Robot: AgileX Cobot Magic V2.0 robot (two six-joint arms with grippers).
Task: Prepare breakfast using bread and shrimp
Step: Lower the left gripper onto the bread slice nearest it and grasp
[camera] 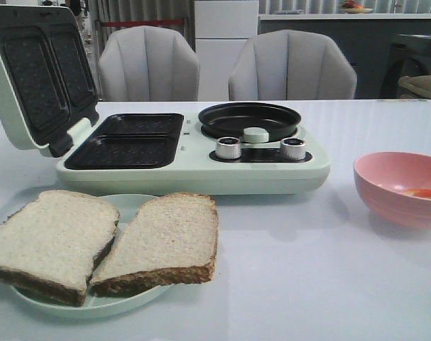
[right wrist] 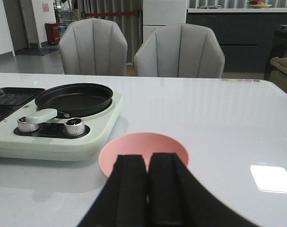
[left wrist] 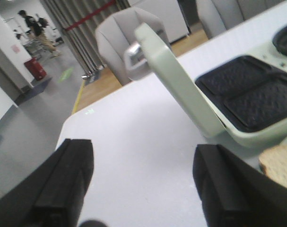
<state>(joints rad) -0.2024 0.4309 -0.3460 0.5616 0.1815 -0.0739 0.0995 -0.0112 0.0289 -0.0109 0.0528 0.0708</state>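
The bread slice closer to the raised lid has its near crust's outer end away from the other slice. My left gripper will close on it there.
Two slices of bread [camera: 48,238] [camera: 162,241] lie side by side on a pale green plate [camera: 133,206] at the front left. One crust corner of the bread [left wrist: 280,163] shows in the left wrist view. The shrimp [camera: 421,192] lies in the pink bowl [camera: 396,195] on the right. My left gripper [left wrist: 143,156] is open over bare table, beside the raised lid [left wrist: 176,80]. My right gripper [right wrist: 147,161] is shut with nothing in it, just in front of the pink bowl [right wrist: 134,146], and hides part of the bowl's inside. Neither gripper shows in the front view.
A mint green breakfast maker [camera: 194,167] stands at the table's middle, its lid [camera: 30,78] open and tilted back on the left. It has two black sandwich plates [camera: 123,142], a round black pan [camera: 249,119] and two knobs [camera: 228,147]. Two grey chairs [camera: 150,64] stand behind the table.
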